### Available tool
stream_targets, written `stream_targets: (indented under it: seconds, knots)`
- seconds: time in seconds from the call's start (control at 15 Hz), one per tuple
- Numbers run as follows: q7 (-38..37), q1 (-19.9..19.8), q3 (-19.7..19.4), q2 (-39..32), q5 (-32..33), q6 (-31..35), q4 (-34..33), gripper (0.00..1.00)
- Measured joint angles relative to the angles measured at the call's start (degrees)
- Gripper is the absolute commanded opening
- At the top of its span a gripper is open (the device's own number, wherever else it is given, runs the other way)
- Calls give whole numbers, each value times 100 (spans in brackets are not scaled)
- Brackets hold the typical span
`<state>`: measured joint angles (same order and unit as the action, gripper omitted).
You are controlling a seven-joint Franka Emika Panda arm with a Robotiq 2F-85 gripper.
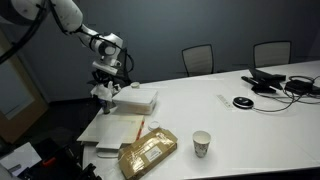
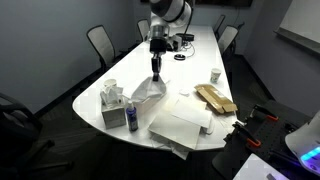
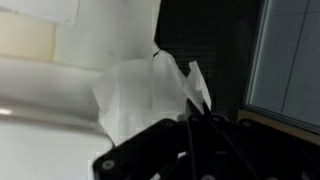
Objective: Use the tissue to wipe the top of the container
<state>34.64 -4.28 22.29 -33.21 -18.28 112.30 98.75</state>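
Note:
Next, my gripper releases the tissue between the container and the flat white sheets (image 1: 114,109) (image 3: 122,80), near the edge of the table.
My gripper (image 1: 108,74) is shut on the tissue (image 1: 103,92), a white crumpled piece of soft paper that hangs from the fingertips. The tissue hangs in the air left of the container (image 1: 137,99), a shallow white box with a flat lid. In an exterior view the gripper (image 2: 156,62) points down and the tissue (image 2: 147,90) hangs free beside the container (image 2: 157,99). In the wrist view the tissue (image 3: 148,95) is pinched at the fingertips (image 3: 195,118), with the white container lid (image 3: 50,95) beyond it.
Flat white sheets (image 1: 110,128) and a brown packet (image 1: 148,153) lie in front of the container, with a paper cup (image 1: 202,143) to the right. A tissue box (image 2: 114,106) and bottle (image 2: 131,119) stand near the table edge. Cables and devices (image 1: 275,82) lie at the far end.

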Motion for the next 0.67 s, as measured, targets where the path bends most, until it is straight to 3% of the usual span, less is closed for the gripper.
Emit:
stream_targets:
  seconds: [0.27, 0.67]
  knots:
    - [-151, 38, -294, 591, -477, -772, 944, 0]
    - [-76, 329, -631, 383, -478, -535, 1222, 0]
